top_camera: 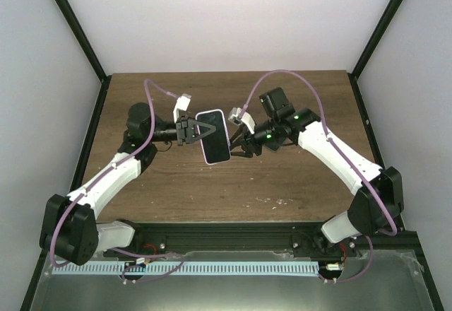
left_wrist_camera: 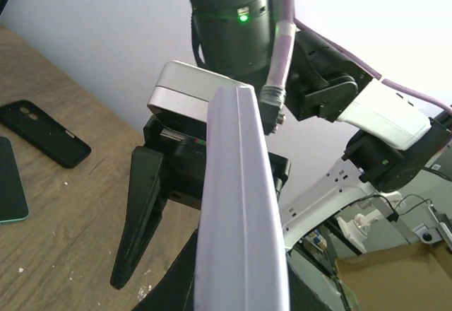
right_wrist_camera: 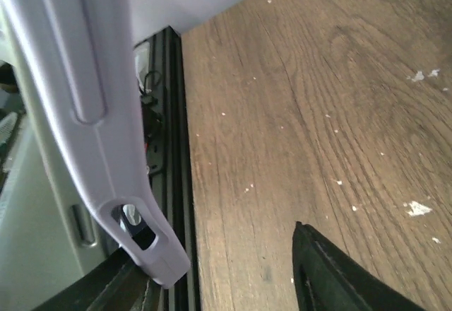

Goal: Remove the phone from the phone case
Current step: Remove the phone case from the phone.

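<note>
The fingers of my left gripper lie across the phone's glass, so my right gripper will take the phone case's other side (top_camera: 229, 143) before my left gripper comes off.
The phone (top_camera: 213, 137), black glass, sits in the pale lilac phone case (top_camera: 227, 141) and is held above the middle of the table. My left gripper (top_camera: 189, 131) is shut on its left edge. In the left wrist view the case edge (left_wrist_camera: 240, 205) runs up the middle and hides my own fingers. My right gripper (top_camera: 237, 144) is open at the phone's right edge. In the right wrist view the case side (right_wrist_camera: 92, 113), with a long button and a cutout, lies against the left finger. The right finger (right_wrist_camera: 339, 276) stands well apart from it.
The wooden table (top_camera: 282, 184) lies below. In the left wrist view a black phone-shaped item (left_wrist_camera: 42, 133) and a dark slab with a teal edge (left_wrist_camera: 10, 184) lie on the table. The black frame rail (right_wrist_camera: 173, 148) runs along the table edge.
</note>
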Motion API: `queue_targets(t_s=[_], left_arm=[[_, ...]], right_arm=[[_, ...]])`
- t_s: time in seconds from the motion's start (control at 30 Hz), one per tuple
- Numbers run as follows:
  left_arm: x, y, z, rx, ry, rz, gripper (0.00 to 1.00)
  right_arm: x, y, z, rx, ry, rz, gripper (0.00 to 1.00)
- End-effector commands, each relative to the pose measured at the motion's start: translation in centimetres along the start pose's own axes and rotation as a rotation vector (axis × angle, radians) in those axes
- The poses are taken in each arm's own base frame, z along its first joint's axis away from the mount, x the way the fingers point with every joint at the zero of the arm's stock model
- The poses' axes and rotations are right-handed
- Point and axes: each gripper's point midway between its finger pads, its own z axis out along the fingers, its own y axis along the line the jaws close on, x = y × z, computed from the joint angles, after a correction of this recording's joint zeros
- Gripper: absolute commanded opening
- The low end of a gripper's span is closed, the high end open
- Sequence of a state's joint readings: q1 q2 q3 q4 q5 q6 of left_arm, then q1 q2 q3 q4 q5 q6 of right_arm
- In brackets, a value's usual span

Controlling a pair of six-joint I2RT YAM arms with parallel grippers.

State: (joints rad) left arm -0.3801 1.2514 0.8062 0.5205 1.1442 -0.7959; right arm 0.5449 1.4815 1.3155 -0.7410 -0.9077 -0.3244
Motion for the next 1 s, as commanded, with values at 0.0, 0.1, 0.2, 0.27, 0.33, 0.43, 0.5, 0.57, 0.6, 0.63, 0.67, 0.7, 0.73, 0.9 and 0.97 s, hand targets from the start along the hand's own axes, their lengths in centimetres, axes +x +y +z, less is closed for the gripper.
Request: queue_targets(t_s=[0.0, 0.1, 0.2, 0.27, 0.33, 0.43, 0.5, 0.57, 0.6, 0.63, 0.67, 0.7, 0.73, 0.9, 0.97], left_arm=[[5.6, -3.3, 1.8, 0.170, 0.238, -0.120, 0.00], [6.0, -2.9, 2.2, 0.165, 0.248, -0.129, 0.00], [6.8, -2.4, 2.8, 0.165, 0.268, -0.148, 0.00], [7.3, -2.2, 3.3, 0.166, 0.278, -0.154, 0.00], [7.6, -2.2, 3.8, 0.169, 0.288, -0.159, 0.00], [8.2, -2.0, 4.3, 0.166, 0.302, -0.167, 0.00], [8.4, -1.7, 4.5, 0.156, 0.301, -0.169, 0.00], [8.0, -1.2, 4.6, 0.127, 0.277, -0.163, 0.00], [7.7, -0.8, 4.7, 0.100, 0.260, -0.165, 0.00], [7.4, -0.2, 4.7, 0.067, 0.244, -0.169, 0.00], [6.9, 0.6, 4.6, 0.026, 0.221, -0.175, 0.00], [6.4, 1.3, 4.5, -0.011, 0.196, -0.178, 0.00], [5.8, 2.2, 4.2, -0.049, 0.169, -0.185, 0.00], [3.3, 6.6, 2.1, -0.273, 0.029, -0.188, 0.00], [3.3, 8.3, 1.2, -0.391, 0.011, -0.170, 0.10]], right_arm=[[-9.0, 1.5, -2.8, -0.074, -0.284, -0.291, 0.52], [-8.9, 2.5, -2.7, -0.146, -0.289, -0.288, 0.53], [-9.2, 3.3, -2.9, -0.214, -0.308, -0.272, 0.53], [-9.6, 3.5, -3.0, -0.236, -0.316, -0.256, 0.53], [-9.9, 3.6, -3.1, -0.253, -0.318, -0.243, 0.53], [-10.0, 4.2, -3.3, -0.289, -0.322, -0.239, 0.52], [-9.8, 4.6, -3.4, -0.320, -0.322, -0.233, 0.44], [-9.4, 4.9, -3.3, -0.343, -0.316, -0.220, 0.31], [-9.1, 4.9, -3.3, -0.351, -0.312, -0.210, 0.25], [-8.8, 5.0, -3.2, -0.357, -0.307, -0.203, 0.16], [-8.3, 5.1, -3.1, -0.364, -0.300, -0.189, 0.10], [-7.8, 5.0, -2.9, -0.366, -0.292, -0.176, 0.05], [-7.3, 5.0, -2.8, -0.367, -0.285, -0.157, 0.02], [-3.8, 3.4, -1.8, -0.319, -0.245, -0.015, 0.01], [-1.9, 2.2, -1.2, -0.286, -0.239, 0.071, 0.01]])
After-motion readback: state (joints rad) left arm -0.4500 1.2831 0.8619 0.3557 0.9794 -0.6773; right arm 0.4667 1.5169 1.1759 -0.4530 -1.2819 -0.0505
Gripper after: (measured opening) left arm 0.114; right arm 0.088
